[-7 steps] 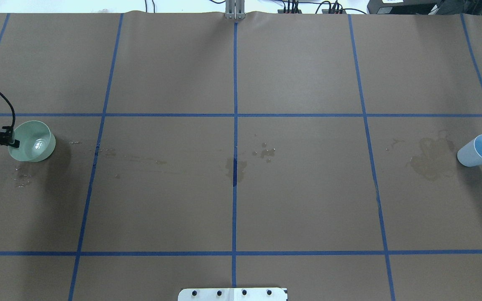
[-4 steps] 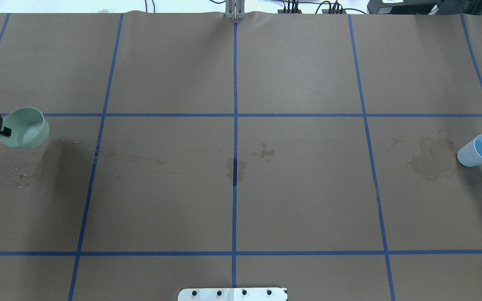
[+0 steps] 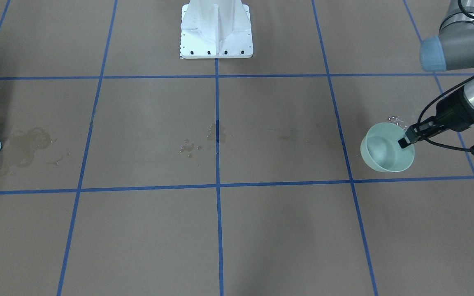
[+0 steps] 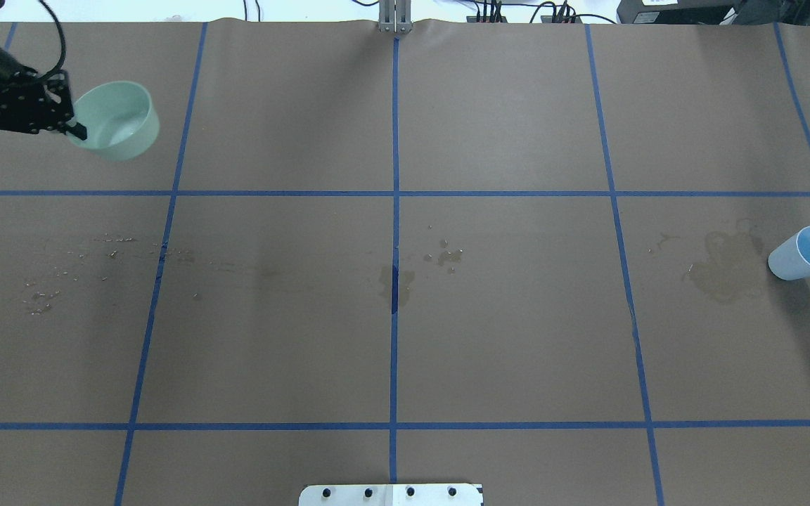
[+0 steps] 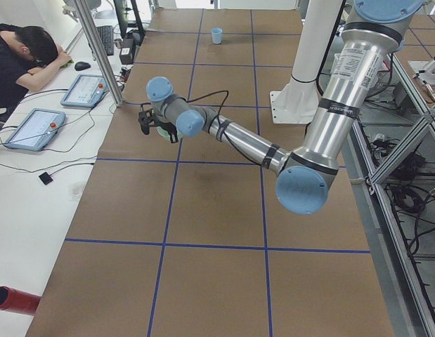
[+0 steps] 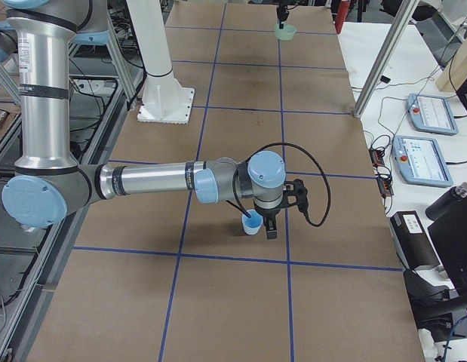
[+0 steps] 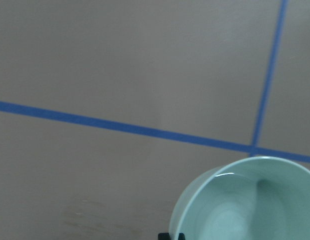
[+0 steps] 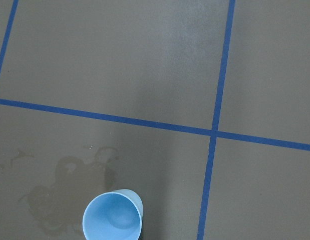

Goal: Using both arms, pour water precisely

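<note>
Next, I let go of the pale green bowl with my left gripper on the middle blue line (image 3: 221, 160) beside the small water droplets.
My left gripper (image 4: 73, 131) is shut on the near rim of a pale green bowl (image 4: 118, 119) and holds it in the air over the far left of the table. The bowl also shows in the front view (image 3: 386, 150), tilted slightly, with the left gripper (image 3: 405, 141) at its rim, and in the left wrist view (image 7: 245, 202). A faint glint of water (image 7: 225, 175) lies inside it. A light blue cup (image 4: 807, 253) stands upright at the far right. My right gripper (image 6: 272, 226) hovers just beside the cup (image 6: 252, 224); it is wide open.
Spilled droplets (image 4: 39, 299) and a wet stain (image 4: 725, 270) mark the brown paper. The white pedestal (image 3: 216, 31) stands at the robot's side. An operator (image 5: 24, 53) sits at a side table with tablets. Aluminium posts (image 6: 376, 68) rise at the table's edge.
My left gripper has lifted the green bowl off the table and carried it up and away from the robot. The blue cup has not moved.
</note>
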Controlling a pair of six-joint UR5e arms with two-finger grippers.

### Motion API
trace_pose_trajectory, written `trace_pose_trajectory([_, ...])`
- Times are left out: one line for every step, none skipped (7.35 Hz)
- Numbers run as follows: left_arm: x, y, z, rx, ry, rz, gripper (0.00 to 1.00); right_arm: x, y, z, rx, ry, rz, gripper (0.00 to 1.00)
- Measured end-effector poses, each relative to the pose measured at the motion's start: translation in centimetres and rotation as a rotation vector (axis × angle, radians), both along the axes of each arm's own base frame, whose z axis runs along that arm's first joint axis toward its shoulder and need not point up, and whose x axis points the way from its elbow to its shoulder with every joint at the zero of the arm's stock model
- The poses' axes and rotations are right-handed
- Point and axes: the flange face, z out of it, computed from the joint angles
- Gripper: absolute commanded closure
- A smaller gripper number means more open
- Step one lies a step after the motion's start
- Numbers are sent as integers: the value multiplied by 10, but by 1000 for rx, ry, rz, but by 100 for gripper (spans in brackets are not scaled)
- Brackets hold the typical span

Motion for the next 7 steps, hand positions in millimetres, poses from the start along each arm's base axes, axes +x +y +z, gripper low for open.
trace_pose_trajectory([58, 5, -52, -41, -5, -21, 100, 0, 0, -1, 1, -2, 0, 1])
trace_pose_trajectory([124, 18, -96, -69, -19, -47, 100, 0, 1, -1, 1, -2, 0, 1])
trace_pose_trajectory([180, 31, -126, -86, -33, -74, 100, 0, 0, -1, 1, -2, 0, 1])
trace_pose_trajectory([225, 41, -144, -87, -44, -106, 100, 0, 0, -1, 2, -2, 1, 1])
trace_pose_trajectory([264, 48, -149, -83, -45, -140, 100, 0, 0, -2, 3, -2, 1, 1])
trace_pose_trajectory([298, 55, -145, -79, -45, -162, 100, 0, 0, -2, 3, -2, 1, 1])
trace_pose_trajectory([326, 63, -140, -74, -56, -171, 100, 0, 0, -2, 2, -2, 1, 1])
